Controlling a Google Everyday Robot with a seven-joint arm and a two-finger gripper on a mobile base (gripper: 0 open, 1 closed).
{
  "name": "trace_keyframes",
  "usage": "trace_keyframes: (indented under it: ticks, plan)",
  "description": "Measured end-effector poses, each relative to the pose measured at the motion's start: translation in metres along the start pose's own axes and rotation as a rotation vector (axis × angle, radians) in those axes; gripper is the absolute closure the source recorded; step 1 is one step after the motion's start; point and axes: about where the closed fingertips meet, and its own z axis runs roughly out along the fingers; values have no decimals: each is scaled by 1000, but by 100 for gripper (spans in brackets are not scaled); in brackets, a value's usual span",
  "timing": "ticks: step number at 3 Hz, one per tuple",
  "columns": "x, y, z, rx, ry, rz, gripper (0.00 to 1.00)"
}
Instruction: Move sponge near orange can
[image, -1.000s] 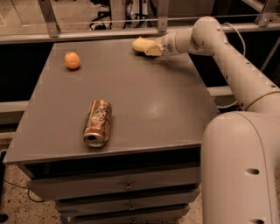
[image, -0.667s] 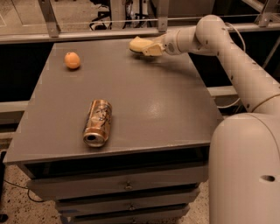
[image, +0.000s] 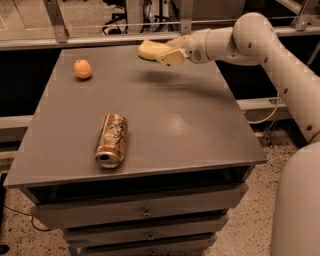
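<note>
The sponge will be released from my gripper on the grey table (image: 153, 107), beside the far end of the orange can.
The pale yellow sponge (image: 150, 49) is held in my gripper (image: 167, 53), which is shut on it and carries it above the back middle of the grey table (image: 190, 125); its shadow falls on the tabletop below. The orange can (image: 112, 140) lies on its side near the front left of the table, open end toward the front edge. The sponge is well behind and to the right of the can.
A small round orange fruit (image: 83, 69) sits at the back left of the table. My arm (image: 250, 37) reaches in from the right. Drawers (image: 145, 212) are below the tabletop; a metal rail (image: 100, 40) runs behind the table.
My gripper has lifted the sponge off the back right of the table and carried it left, toward the table's middle. The can and fruit have not moved.
</note>
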Motion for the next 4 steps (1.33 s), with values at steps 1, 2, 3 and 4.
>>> trace_keyframes:
  ticks: [1,2,3,4]
  plan:
    - [-10,46,-12,-100,-6,-34,100]
    - [1,83,-24,-183,29,-63,100]
    - [16,104,-36,-226,69,-80,100]
    - [29,124,-43,-262,103,-99,100]
